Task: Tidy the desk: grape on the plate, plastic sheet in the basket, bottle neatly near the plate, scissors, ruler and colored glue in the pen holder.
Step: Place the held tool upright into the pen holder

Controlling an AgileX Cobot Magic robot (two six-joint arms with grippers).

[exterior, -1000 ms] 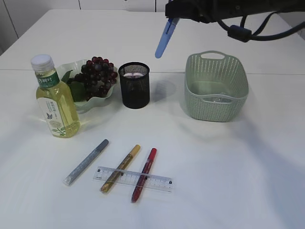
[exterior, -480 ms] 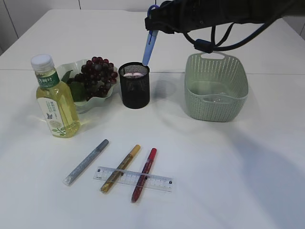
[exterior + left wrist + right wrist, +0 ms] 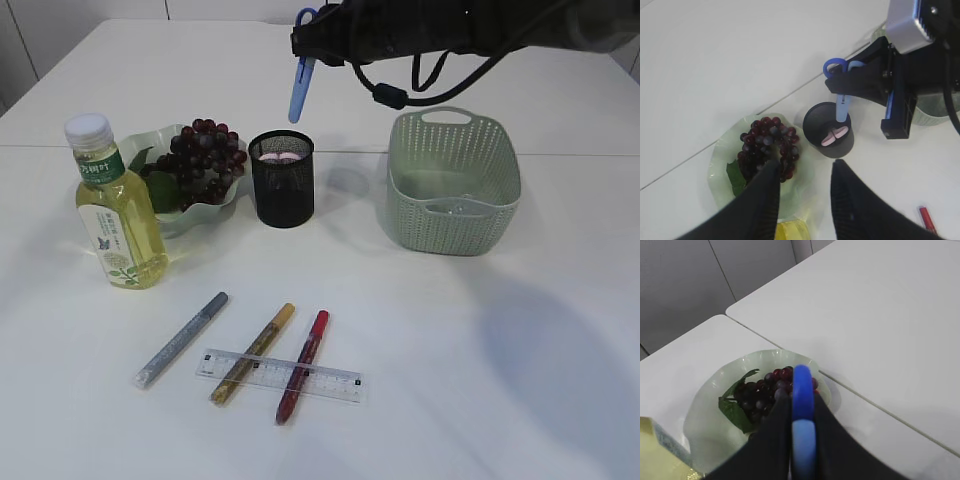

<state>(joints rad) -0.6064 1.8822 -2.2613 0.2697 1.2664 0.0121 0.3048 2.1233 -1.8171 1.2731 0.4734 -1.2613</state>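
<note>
Next, my right gripper lets go of the blue scissors inside the black mesh pen holder point(image 3: 280, 157), beside the pink thing.
My right gripper point(image 3: 312, 42) is shut on the blue scissors point(image 3: 300, 85) and holds them point down in the air, just above and behind the black mesh pen holder point(image 3: 281, 178). The scissors fill the right wrist view point(image 3: 803, 410) between the jaws. The left wrist view looks down on the scissors point(image 3: 840, 102) over the pen holder point(image 3: 829, 131). My left gripper point(image 3: 805, 167) is open and empty, high above the plate point(image 3: 722, 160) of grapes point(image 3: 767, 145). The bottle point(image 3: 112, 205) stands beside the plate point(image 3: 215, 210). Three glue pens point(image 3: 182, 338) point(image 3: 254, 351) point(image 3: 303, 364) and the ruler point(image 3: 280, 374) lie at the front.
A pale green basket point(image 3: 453, 180) stands right of the pen holder, with something clear lying in its bottom. Something pink point(image 3: 834, 135) lies inside the pen holder. The right arm point(image 3: 470, 30) reaches across the back of the table.
My right gripper has carried the scissors leftward, from beside the basket to above the pen holder. Their tip is now lower than before.
</note>
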